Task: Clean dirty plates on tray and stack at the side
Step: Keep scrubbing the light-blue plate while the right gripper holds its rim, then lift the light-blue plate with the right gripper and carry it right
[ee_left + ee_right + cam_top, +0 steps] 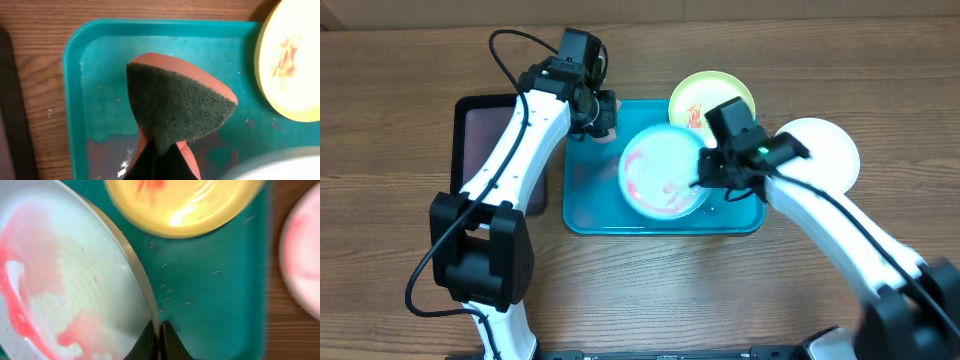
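The robot's right gripper needs to release the pale mint plate on top of the white plate [808, 156] next to the turquoise tray.
The pale mint plate [660, 170] with red smears sits tilted over the turquoise tray [588, 200]. My right gripper [705, 172] is shut on its right rim, as the right wrist view shows [159, 335], with the plate [65, 280] to the left of the fingers. The yellow-green plate [712, 97] with a red smear lies at the tray's back right corner. The white plate [823, 150] lies on the table to the right of the tray. My left gripper [596, 115] is shut on an orange sponge with a green scouring face [175, 100] over the tray's back left part [100, 75].
A smaller black tray [485, 140] lies on the table left of the turquoise tray. The yellow-green plate [290, 60] is to the right of the sponge in the left wrist view. The white plate [305, 255] shows a faint pink smear.
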You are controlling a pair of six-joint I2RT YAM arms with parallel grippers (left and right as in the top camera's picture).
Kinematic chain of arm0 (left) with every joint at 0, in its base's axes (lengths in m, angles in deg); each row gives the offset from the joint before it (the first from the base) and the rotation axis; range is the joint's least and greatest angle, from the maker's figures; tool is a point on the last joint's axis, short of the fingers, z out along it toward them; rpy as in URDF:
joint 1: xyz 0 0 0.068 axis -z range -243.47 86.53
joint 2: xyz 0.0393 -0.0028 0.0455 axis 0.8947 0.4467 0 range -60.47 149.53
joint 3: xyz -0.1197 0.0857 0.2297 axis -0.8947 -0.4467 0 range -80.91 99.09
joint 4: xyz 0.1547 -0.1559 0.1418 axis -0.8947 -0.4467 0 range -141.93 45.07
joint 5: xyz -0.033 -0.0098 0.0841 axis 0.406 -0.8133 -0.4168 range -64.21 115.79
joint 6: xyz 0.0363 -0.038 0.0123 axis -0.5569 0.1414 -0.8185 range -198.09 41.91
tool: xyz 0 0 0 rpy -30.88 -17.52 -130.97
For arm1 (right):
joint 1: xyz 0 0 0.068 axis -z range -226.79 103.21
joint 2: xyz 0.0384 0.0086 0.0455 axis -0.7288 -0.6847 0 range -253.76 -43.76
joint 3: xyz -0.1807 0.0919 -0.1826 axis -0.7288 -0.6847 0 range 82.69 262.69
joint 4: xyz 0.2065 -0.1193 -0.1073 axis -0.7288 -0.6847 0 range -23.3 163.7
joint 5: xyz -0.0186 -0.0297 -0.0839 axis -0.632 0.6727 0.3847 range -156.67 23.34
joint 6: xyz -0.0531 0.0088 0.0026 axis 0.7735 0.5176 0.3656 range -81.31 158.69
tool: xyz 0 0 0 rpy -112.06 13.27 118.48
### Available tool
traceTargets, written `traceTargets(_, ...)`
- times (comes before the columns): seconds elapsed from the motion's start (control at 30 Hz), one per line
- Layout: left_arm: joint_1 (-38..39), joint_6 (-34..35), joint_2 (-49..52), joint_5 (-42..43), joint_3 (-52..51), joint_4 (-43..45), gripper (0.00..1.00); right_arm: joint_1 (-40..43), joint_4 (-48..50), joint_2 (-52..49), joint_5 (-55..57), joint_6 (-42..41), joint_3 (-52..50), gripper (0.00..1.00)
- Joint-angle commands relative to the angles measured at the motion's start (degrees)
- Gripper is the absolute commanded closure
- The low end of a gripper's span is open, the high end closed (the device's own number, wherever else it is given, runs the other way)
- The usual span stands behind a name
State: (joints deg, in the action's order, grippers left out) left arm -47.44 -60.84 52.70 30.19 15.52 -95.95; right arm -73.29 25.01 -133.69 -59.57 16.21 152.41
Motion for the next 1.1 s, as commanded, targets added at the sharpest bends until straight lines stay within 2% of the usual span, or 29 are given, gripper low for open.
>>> traceTargets(0.0,1.1,1.0,0.0,1.0,-2.2,0.0,0.96,-2.9,-0.6,3.5,18.6,0.2,1.6,0.96)
traceTargets(0.07,1.3,1.0,0.0,1.0,-3.2,0.3,0.96,-5.3,-1.3,3.8,28.1,-0.5,1.6,0.96)
traceTargets(0.17,1.3,1.3,0.0,1.0,-4.3,0.6,0.96,-8.4,-2.2,3.8,37.7,-3.5,1.6,0.96)
traceTargets(0.3,1.3,1.3,0.0,1.0,-5.7,0.9,0.96,-13.1,-2.2,3.8,49.7,-3.5,1.6,0.96)
traceTargets(0.73,1.3,3.8,0.0,0.9,-6.0,0.9,0.96,-25.1,-1.1,3.8,80.1,-3.5,1.6,0.96)
traceTargets(0.9,1.3,3.8,0.0,0.9,-6.0,0.9,0.96,-26.3,0.4,3.8,81.3,-3.5,1.6,0.96)
traceTargets(1.07,1.3,3.8,0.0,0.9,-6.0,0.9,0.96,-26.3,0.2,3.8,74.7,-3.5,1.6,0.96)
